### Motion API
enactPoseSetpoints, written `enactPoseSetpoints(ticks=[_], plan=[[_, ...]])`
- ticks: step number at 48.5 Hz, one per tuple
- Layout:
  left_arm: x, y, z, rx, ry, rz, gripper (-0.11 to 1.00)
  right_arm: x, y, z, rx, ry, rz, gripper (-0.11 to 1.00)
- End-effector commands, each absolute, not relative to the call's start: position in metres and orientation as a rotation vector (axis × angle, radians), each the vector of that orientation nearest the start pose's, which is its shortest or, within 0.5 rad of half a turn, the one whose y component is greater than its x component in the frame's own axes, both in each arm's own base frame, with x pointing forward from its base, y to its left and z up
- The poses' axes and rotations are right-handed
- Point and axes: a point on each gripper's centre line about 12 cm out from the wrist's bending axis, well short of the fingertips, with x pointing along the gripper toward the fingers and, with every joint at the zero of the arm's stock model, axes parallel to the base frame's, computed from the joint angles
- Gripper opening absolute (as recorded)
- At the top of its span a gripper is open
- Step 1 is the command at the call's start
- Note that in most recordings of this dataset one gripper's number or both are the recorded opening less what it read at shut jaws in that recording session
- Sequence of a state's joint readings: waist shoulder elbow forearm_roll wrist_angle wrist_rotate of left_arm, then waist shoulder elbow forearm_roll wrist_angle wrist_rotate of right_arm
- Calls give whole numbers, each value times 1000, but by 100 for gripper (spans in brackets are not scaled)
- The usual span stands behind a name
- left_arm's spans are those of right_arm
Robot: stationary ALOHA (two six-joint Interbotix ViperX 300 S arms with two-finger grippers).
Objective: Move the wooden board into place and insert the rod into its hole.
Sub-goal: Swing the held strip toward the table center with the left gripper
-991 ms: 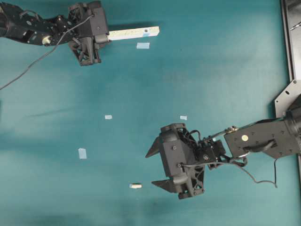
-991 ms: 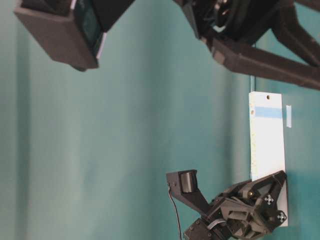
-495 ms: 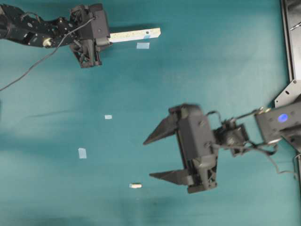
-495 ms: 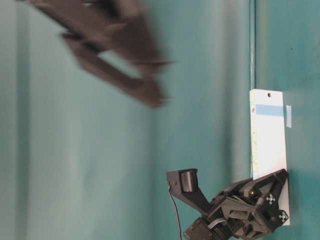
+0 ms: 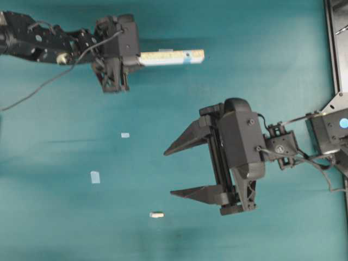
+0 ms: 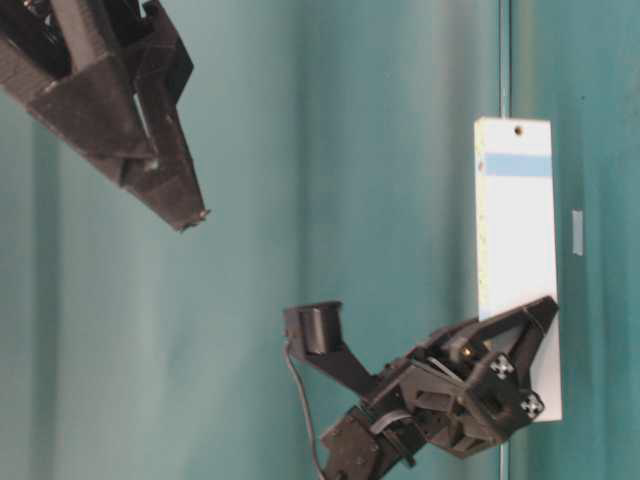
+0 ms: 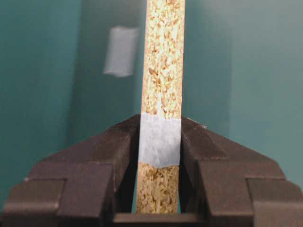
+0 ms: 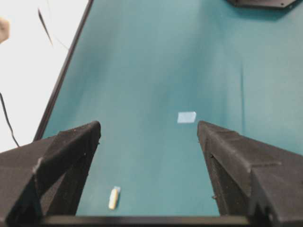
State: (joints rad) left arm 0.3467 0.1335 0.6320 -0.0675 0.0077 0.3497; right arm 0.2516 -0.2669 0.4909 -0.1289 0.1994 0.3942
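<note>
Next, my left gripper lets go of the wooden board on the teal mat (image 5: 241, 129) under the body of my right gripper.
The wooden board (image 5: 171, 57) is a long pale strip with a blue patch near its right end. It sticks out to the right from my left gripper (image 5: 139, 57), which is shut on its left end. The left wrist view shows the board's (image 7: 163, 71) chipboard edge clamped between both fingers of the left gripper (image 7: 161, 135), over a strip of pale tape. The rod (image 5: 156, 215), a tiny cream peg, lies alone on the teal mat. My right gripper (image 5: 168, 173) hovers open, up and to the right of it. In the right wrist view the rod (image 8: 113, 197) lies low between the spread fingers of the right gripper (image 8: 149, 127), nearer the left one.
Small pale-blue tape squares lie on the mat (image 5: 125, 135), (image 5: 95, 176), (image 8: 186, 117). A black frame (image 5: 333, 43) runs along the right edge. A cable (image 5: 32, 92) trails from the left arm.
My left gripper has carried the board to the right, over the tape square that lay below it. The right arm has risen and swung up and right, jaws still wide.
</note>
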Motion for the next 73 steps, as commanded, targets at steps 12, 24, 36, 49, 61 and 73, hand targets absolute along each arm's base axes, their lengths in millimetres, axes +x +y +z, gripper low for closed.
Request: enactPoseSetpoints(ticks=[12, 24, 36, 49, 61, 73], plan=[[414, 66, 161, 22, 685, 125, 22, 361, 90, 346, 217, 358, 181, 91], [445, 28, 162, -17, 655, 58, 22, 360, 90, 348, 217, 354, 181, 91], [482, 21, 151, -14, 641, 40, 22, 359, 89, 349, 220, 349, 180, 91], [510, 26, 140, -9, 630, 45, 22, 359, 89, 348, 221, 353, 181, 91], [527, 25, 136, -11, 615, 43, 22, 359, 89, 348, 219, 352, 181, 91], [540, 19, 131, -8, 607, 32, 22, 359, 89, 347, 219, 355, 179, 91]])
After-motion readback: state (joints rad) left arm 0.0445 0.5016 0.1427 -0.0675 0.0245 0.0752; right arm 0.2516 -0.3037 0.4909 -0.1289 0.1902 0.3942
